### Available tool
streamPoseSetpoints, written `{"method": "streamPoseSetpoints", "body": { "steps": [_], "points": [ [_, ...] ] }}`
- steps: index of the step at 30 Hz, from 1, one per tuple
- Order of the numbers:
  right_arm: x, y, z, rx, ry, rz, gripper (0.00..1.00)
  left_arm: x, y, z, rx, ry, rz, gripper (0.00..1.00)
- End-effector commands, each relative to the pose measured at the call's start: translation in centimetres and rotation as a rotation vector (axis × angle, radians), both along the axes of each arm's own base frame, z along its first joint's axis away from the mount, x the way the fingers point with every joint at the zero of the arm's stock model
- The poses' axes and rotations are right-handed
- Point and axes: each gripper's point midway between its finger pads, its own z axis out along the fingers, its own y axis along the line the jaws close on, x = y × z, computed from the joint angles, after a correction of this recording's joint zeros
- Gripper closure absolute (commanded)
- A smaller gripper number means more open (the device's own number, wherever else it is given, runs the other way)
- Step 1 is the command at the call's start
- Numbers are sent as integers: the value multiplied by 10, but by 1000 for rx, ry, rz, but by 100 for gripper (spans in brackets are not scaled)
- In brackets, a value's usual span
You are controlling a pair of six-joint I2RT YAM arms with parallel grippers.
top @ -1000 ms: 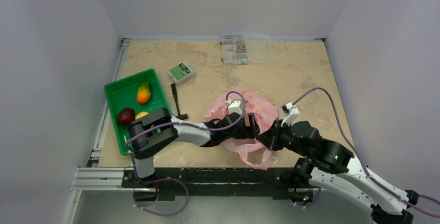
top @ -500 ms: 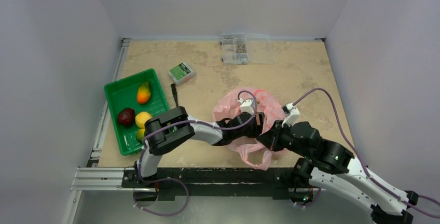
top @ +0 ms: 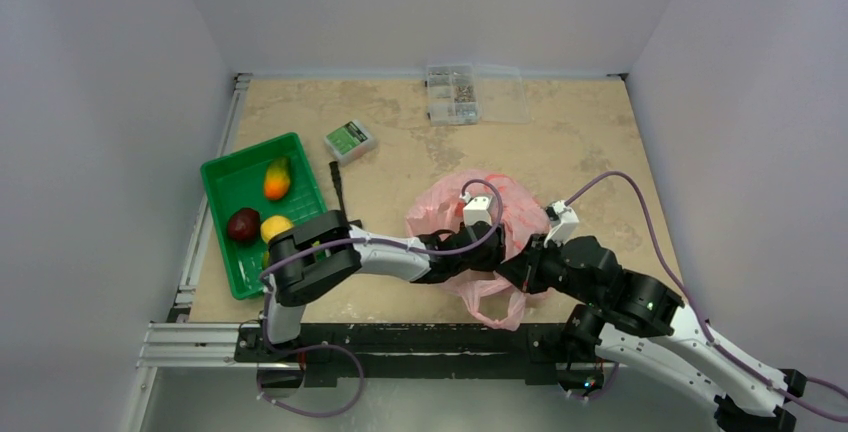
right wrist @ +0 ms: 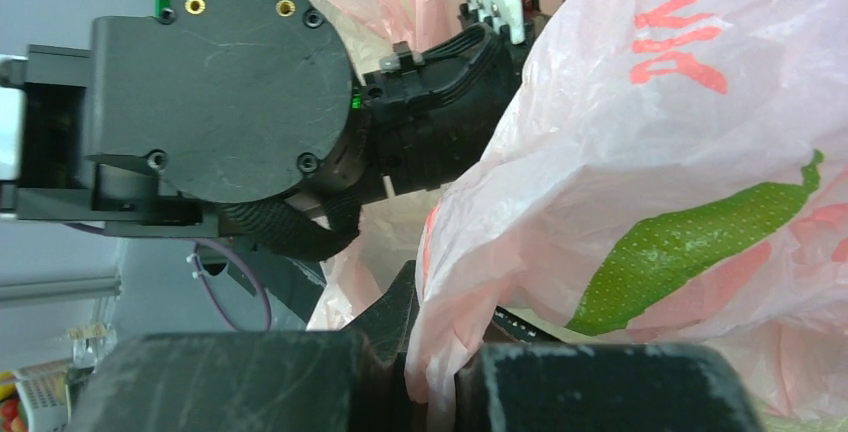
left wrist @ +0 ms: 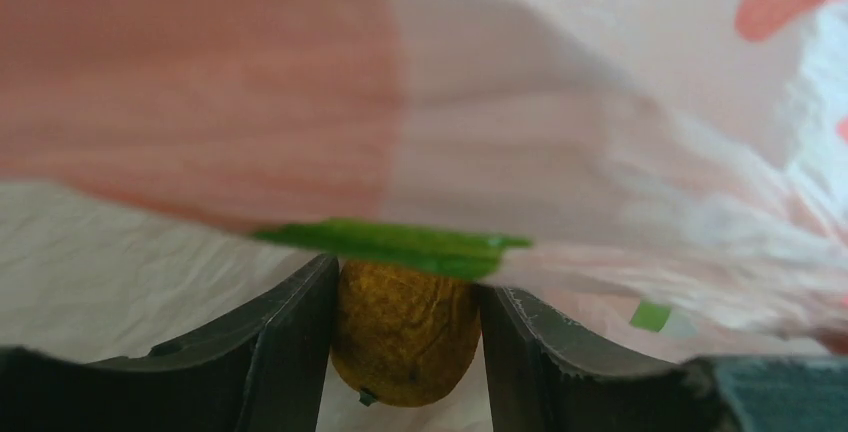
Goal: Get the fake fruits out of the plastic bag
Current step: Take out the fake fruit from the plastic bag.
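Observation:
The brownish-yellow fruit, still inside the pink-red bag, will be let go by my left gripper in the green tray [top: 309,212], between the yellow fruit and the side of the black tool.
The pink-red plastic bag [top: 512,207] lies crumpled at the table's middle. My left gripper [left wrist: 405,292] is inside the bag, its fingers hidden by the film in the top view. It is shut on a brownish-yellow oval fake fruit [left wrist: 405,337], with the bag's film [left wrist: 500,102] draped just above. My right gripper [right wrist: 440,372] is shut on a fold of the bag [right wrist: 650,152] at its near right edge [top: 512,270]. More fruits lie in the green tray [top: 225,177], among them an orange-yellow one [top: 277,179], a dark red one [top: 242,224], a yellow one [top: 275,225] and a green one.
A small green-labelled box [top: 349,139] and a black tool [top: 338,187] lie right of the tray. A clear parts organiser [top: 452,92] stands at the back edge. The left arm [top: 380,252] stretches across the near table. White walls enclose three sides.
My left arm has swung right and pushed further into the bag, uncovering the yellow fruit in the tray. The bag has shifted and puffed up slightly. My right gripper has kept its hold.

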Motion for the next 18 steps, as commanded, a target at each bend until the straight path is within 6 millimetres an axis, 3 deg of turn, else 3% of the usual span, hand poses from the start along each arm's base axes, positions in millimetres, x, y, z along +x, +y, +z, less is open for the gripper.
{"method": "streamPoseSetpoints", "body": {
  "steps": [1,7,11,13,18],
  "points": [
    [-1,3,4,22,4,3,100,-2,30,7,144,-68,-38,65],
    [0,6,3,21,4,11,100,-7,21,40,30,-118,-114,79],
    [1,6,0,14,7,11,100,-12,17,57,-3,-168,-196,94],
    [-1,8,-2,18,13,25,100,-11,22,59,13,-184,-198,100],
    [-2,8,-3,20,13,29,100,-5,47,68,119,-280,-206,100]
  ]
}}
